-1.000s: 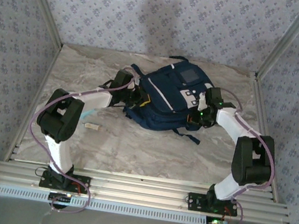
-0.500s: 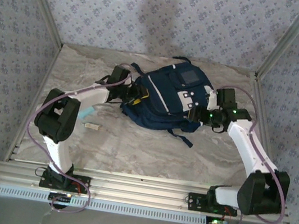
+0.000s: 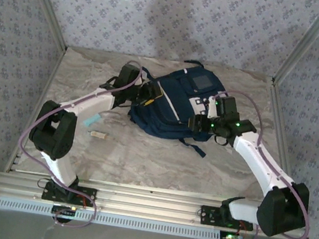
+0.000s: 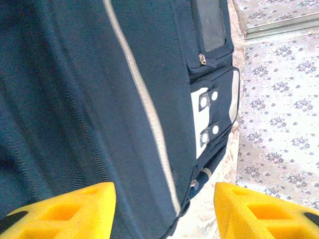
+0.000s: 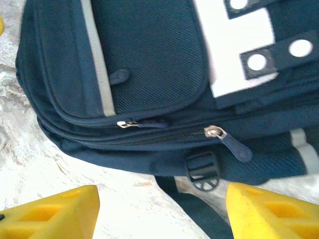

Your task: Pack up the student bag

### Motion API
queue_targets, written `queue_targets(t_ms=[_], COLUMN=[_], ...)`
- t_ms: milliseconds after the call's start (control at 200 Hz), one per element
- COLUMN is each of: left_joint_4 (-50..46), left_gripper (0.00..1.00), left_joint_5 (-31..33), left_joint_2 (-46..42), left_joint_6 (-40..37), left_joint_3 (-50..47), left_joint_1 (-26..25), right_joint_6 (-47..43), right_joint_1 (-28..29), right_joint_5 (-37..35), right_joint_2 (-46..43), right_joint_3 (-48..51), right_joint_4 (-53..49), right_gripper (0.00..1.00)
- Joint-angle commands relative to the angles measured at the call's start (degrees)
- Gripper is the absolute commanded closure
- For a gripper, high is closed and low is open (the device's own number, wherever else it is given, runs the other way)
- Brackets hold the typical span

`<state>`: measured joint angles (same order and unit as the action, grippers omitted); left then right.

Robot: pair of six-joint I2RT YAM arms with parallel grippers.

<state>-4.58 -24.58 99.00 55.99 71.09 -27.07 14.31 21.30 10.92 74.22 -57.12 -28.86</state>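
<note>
The bag lies loose under both open grippers, so my left gripper will pinch the bag's fold (image 4: pixel 94 142) beside the white stripe before my right gripper works the zipper pull.
The student bag (image 3: pixel 177 101), navy blue with white stripes and a grey square panel (image 3: pixel 200 80), lies flat in the middle of the marble table. My left gripper (image 3: pixel 149 97) is at the bag's left side, open; in the left wrist view its yellow fingertips (image 4: pixel 55 209) stand wide apart over the bag's fabric (image 4: pixel 99 99), holding nothing. My right gripper (image 3: pixel 198 124) is at the bag's near right edge, open. In the right wrist view the bag (image 5: pixel 149 74) shows two shut zippers with pulls (image 5: pixel 219 133), a black buckle (image 5: pixel 203 172) and a dark strap (image 5: pixel 199 211) between the spread fingers.
A small white object (image 3: pixel 97 135) and a pale teal object (image 3: pixel 90 121) lie on the table (image 3: pixel 153 161) left of the bag. Patterned walls (image 3: pixel 175 19) with metal corner posts close in the back and both sides.
Both grippers have opened and let go of the bag. The left arm has stretched farther back along the bag's left side. The right gripper has swung left to the bag's near edge.
</note>
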Motion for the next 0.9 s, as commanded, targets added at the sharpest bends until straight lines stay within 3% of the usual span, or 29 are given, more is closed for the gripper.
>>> queue_targets(t_ms=[0, 185, 465, 780, 850, 894], left_joint_4=[2.2, -1.8, -7.4, -9.7, -9.7, -9.3], left_gripper=[0.46, 0.46, 0.45, 0.45, 0.48, 0.56], left_joint_5=[1.2, 2.1, 6.8, 6.6, 7.3, 7.0], left_joint_2=[2.5, 5.8, 4.0, 10.4, 11.9, 13.0], left_joint_6=[1.4, -0.6, -4.7, -5.7, -6.1, -6.3], left_joint_3=[2.2, 4.2, 2.2, 6.1, 6.7, 7.3], left_joint_1=[-1.1, -2.7, -3.0, -4.1, -4.0, -4.0], right_joint_6=[0.0, 0.6, -1.8, -9.6, -10.3, -10.8], right_joint_1=[1.8, 2.6, 2.4, 2.4, 2.4, 2.4], right_joint_5=[-1.6, -3.1, -3.5, -0.3, 0.3, 0.7], right_joint_2=[1.5, 2.7, 4.2, 8.9, 10.1, 10.8], right_joint_3=[0.3, 0.8, 2.5, 6.4, 6.1, 5.8], right_joint_4=[3.8, 4.0, 6.4, 18.4, 19.1, 19.1], right_gripper=[0.31, 0.32, 0.32, 0.33, 0.33, 0.34])
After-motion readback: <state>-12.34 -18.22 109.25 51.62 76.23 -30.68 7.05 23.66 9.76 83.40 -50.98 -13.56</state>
